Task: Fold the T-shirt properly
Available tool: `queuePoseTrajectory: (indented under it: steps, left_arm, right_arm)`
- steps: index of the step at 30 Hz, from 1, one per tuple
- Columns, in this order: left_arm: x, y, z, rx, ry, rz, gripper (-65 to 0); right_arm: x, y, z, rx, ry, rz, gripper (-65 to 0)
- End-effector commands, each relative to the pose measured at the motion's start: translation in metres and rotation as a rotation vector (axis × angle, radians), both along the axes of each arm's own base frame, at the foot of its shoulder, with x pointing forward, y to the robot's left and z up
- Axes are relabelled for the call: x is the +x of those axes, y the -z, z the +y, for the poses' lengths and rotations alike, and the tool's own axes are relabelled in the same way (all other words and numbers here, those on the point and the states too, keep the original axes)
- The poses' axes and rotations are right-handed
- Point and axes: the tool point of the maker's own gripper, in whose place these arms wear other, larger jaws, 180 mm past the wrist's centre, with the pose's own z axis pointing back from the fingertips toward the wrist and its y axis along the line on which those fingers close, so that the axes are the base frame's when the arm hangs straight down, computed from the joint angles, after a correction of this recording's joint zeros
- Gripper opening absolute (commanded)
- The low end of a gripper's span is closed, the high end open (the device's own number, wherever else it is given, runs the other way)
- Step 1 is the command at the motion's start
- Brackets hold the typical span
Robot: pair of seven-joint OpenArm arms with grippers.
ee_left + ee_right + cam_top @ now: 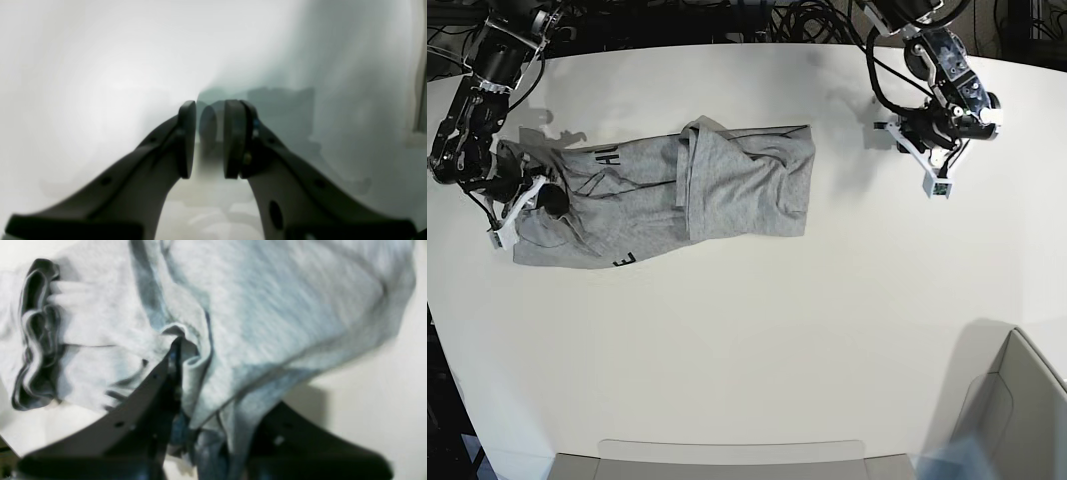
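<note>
The robot's right gripper needs to release the bunched fold on the T-shirt's flatter end (773,213), the end nearer the left gripper.
The heather-grey T-shirt (727,190) lies crumpled lengthwise on the white table (777,330), left of centre, with bits of black lettering showing near its left end. My right gripper (539,196) is at that left end, shut on a bunched fold of the T-shirt (283,306). In the right wrist view the cloth runs between the fingers of the right gripper (190,360) and hides one fingertip. My left gripper (905,135) hovers over bare table at the back right, well clear of the shirt. Seen from the left wrist, the left gripper (208,113) is open by a narrow gap and holds nothing.
A grey bin (1017,400) stands at the front right corner. A flat grey tray edge (727,460) runs along the front. Dark cables (787,20) lie behind the table's far edge.
</note>
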Motion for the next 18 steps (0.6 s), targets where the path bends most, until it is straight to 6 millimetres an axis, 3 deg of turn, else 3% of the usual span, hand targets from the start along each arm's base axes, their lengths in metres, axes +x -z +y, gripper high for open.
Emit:
queuePoseTrajectory:
  steps: [1,8,18]
  left_arm:
    - [-0.010,0.007,0.006,0.017,0.001,0.050,-50.4]
    - [-0.029,0.019,0.041,0.042,-0.056,0.117,-50.5]
    - [-0.041,0.014,0.070,0.106,-0.064,0.142,-50.5]
  right_arm:
    - [0.016,-0.028,0.015,0.010,-0.046,-0.117,-65.0]
    - [0.019,-0.083,0.107,-0.005,-0.188,-0.258,-65.0]
    - [-0.001,-0.082,0.199,0.081,-0.286,-0.139,-65.0]
